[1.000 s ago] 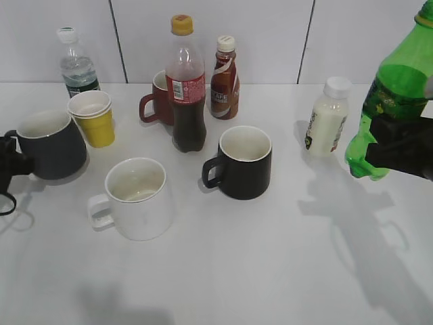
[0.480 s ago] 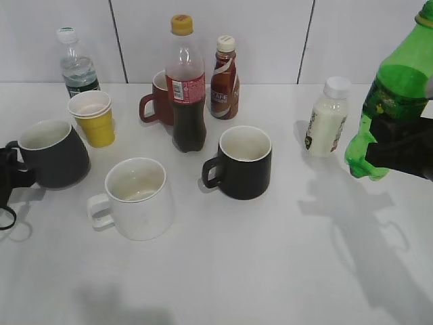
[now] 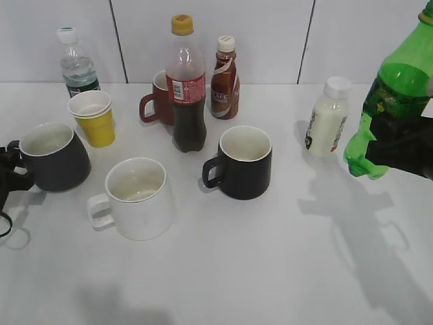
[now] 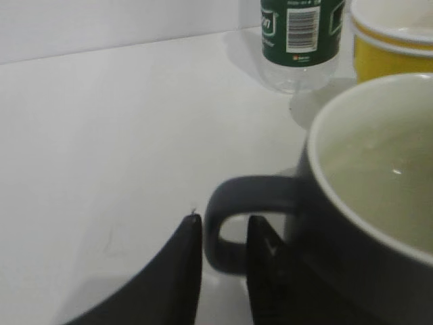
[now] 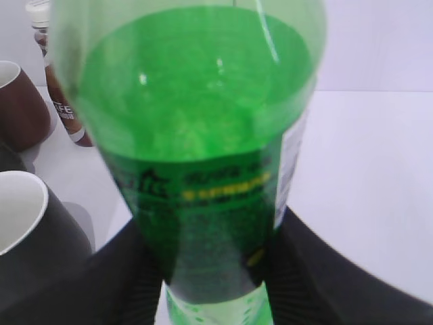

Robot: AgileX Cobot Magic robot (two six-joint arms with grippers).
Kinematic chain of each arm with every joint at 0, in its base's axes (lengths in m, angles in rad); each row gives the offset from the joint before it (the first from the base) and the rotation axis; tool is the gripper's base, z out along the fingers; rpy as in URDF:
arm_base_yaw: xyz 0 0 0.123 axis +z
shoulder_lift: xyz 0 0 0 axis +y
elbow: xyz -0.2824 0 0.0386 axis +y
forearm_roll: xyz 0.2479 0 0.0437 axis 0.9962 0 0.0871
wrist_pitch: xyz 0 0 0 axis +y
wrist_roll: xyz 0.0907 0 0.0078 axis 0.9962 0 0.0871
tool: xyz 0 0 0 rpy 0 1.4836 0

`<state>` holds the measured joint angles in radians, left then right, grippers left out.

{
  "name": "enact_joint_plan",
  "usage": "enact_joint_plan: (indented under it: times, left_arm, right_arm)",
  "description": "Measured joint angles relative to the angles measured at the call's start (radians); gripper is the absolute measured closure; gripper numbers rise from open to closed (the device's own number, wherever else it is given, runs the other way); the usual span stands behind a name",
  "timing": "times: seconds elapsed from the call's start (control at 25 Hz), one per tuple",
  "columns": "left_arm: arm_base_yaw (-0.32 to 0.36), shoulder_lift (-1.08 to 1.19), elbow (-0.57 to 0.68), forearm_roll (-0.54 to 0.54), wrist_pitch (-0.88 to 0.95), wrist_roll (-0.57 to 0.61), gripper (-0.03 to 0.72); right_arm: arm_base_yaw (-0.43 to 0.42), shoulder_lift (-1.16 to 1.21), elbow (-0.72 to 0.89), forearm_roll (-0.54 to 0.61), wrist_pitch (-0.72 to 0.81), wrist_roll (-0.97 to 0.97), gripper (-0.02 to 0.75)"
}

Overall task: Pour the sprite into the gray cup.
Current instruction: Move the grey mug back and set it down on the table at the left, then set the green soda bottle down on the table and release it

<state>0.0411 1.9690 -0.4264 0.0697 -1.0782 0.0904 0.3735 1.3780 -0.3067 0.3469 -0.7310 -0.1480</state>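
Observation:
I need to use my right gripper to stand the sprite on the table [image 3: 360,190], in front of the white milk bottle and away from the black mug.
The gray cup [image 3: 53,156] sits at the far left of the table, upright, and shows large in the left wrist view [image 4: 365,203]. My left gripper [image 3: 10,166] [image 4: 223,230] is half open around its loop handle, one finger through the loop. The sprite [image 3: 392,95], a green translucent bottle with a green-yellow label, hangs tilted above the table at the far right; its top runs out of view. My right gripper [image 3: 399,145] is shut on its lower body, and the bottle fills the right wrist view [image 5: 203,156].
A white mug [image 3: 135,196] and a glossy black mug [image 3: 242,161] stand mid-table. Behind are a cola bottle [image 3: 186,84], a brown mug [image 3: 159,98], a coffee bottle [image 3: 224,78], yellow cups [image 3: 93,116], a water bottle [image 3: 76,64] and a white milk bottle [image 3: 326,116].
The gray cup has shifted slightly to the front and stands upright, with my left gripper on its handle. The sprite and my right gripper have barely moved.

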Motion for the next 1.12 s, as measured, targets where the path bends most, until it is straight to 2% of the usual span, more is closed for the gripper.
enact_joint_plan:
  times: [0.36,0.52,0.76,0.96,1.12]
  left_arm:
    - [0.000,-0.089,0.124,0.001,-0.029,-0.002,0.470]
    - [0.000,-0.190,0.182,0.005,-0.033,-0.029,0.465]
    - [0.000,-0.333,0.209,0.046,0.002,-0.055,0.464]
    - [0.000,-0.435,0.210,0.054,0.050,-0.055,0.464]
    - [0.000,-0.487,0.210,0.054,0.060,-0.056,0.462]
  right_arm:
    - [0.000,0.000,0.000,0.008,-0.032,0.002,0.426]
    - [0.000,0.043,0.000,0.027,-0.142,-0.032,0.426]
    - [0.000,0.274,0.004,0.096,-0.360,-0.037,0.426]
    - [0.000,0.457,0.038,0.058,-0.451,0.090,0.428]
    - [0.000,0.484,0.038,0.030,-0.496,0.107,0.429]
